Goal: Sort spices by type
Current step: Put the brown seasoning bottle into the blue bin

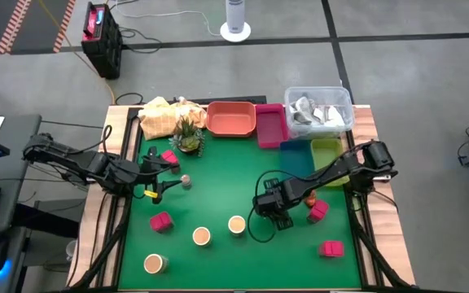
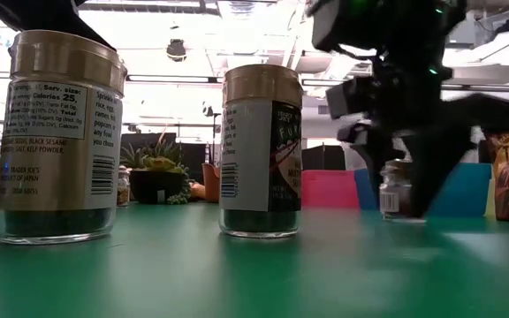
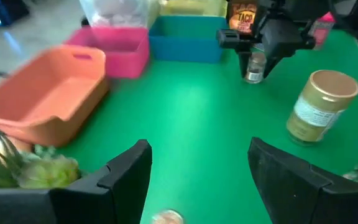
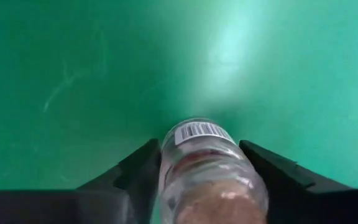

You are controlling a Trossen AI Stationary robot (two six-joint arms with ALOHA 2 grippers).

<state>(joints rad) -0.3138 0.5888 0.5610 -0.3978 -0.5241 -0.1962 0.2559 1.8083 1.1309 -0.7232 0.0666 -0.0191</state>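
The robot's left gripper needs to close on the glass sides [image 1: 186, 183] [image 3: 168, 219] of the second small jar, the one that stands on the green mat near the small plant.
My right gripper [image 1: 277, 213] points down at the table's right middle, shut around a small clear jar [image 4: 207, 168] with a brownish lid and a barcode label. The low view shows this jar [image 2: 394, 193] upright with its base on the green mat. My left gripper [image 3: 197, 180] hangs open above the mat at the left, nothing between its fingers; a second small jar [image 1: 186, 181] stands just beside it. Three tan-lidded jars [image 1: 236, 225] [image 1: 201, 236] [image 1: 154, 263] stand near the front. Magenta packets [image 1: 161, 220] [image 1: 331, 248] [image 1: 318, 211] [image 1: 169, 157] lie scattered. My right gripper pinches the small jar's glass sides [image 4: 166, 171] between its two fingers, one on each side, below the lid. The fingers come from above, pointing down. The jar stands upright with its base on the mat [image 2: 394, 215].
Along the far edge sit an orange tray [image 1: 231, 118], a pink tray [image 1: 270, 124], a blue tray [image 1: 296, 157], a yellow-green tray [image 1: 326, 150] and a clear tub [image 1: 318, 110]. A small plant [image 1: 188, 137] and a crumpled yellow bag [image 1: 161, 116] stand far left.
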